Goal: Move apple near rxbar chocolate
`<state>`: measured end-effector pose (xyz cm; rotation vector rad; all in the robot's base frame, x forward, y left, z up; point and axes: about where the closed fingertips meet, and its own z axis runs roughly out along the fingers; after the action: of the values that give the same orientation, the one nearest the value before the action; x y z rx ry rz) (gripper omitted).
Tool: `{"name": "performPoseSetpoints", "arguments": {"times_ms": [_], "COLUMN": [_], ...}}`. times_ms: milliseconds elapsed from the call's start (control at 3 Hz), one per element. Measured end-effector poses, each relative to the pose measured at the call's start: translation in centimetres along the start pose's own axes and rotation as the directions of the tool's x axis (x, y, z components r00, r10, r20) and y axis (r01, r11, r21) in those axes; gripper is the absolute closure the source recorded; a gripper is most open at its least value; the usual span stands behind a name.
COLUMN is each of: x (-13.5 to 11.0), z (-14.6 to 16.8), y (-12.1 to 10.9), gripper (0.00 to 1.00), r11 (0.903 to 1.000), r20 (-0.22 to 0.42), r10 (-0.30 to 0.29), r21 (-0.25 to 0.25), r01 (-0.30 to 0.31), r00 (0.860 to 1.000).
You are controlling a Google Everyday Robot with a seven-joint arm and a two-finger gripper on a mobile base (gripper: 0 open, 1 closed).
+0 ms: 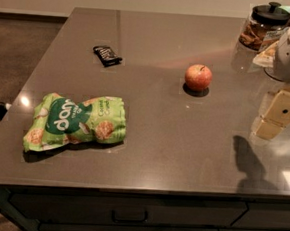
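The robot's gripper will go next to the apple's upper part (198,70) and close there, because the apple needs to move near the rxbar chocolate.
The apple (198,77), red-orange with a short stem, stands upright on the grey counter (183,140), right of centre. The rxbar chocolate (107,55), a small flat black bar, lies at the back left, well apart from the apple. My gripper (277,118) hangs at the right edge of the view, above the counter, to the right of the apple and a little nearer the front. It holds nothing that I can see. Its shadow falls on the counter below it.
A large green snack bag (76,123) lies at the front left. A glass jar with a black lid (265,26) stands at the back right, with other items beside it. The counter's front edge runs above the drawers (127,214).
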<state>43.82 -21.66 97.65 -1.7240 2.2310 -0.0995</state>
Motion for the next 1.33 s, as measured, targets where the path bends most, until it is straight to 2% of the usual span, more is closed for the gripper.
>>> {"name": "performPoseSetpoints", "arguments": {"times_ms": [333, 667, 1000, 1333], "x": [0.0, -1.6, -4.9, -6.9], "z": [0.0, 0.3, 1.6, 2.6], "y": [0.0, -2.0, -6.9, -9.8], "gripper": [0.00, 0.00, 0.00, 0.00], "r11": [1.0000, 0.9977, 0.9864, 0.9792], "r20": [0.000, 0.047, 0.120, 0.158], "r10": [0.000, 0.068, 0.164, 0.202], "r21": [0.000, -0.010, -0.021, -0.018], "r01": [0.000, -0.067, -0.163, -0.202], "r00": [1.000, 0.997, 0.979, 0.967]}}
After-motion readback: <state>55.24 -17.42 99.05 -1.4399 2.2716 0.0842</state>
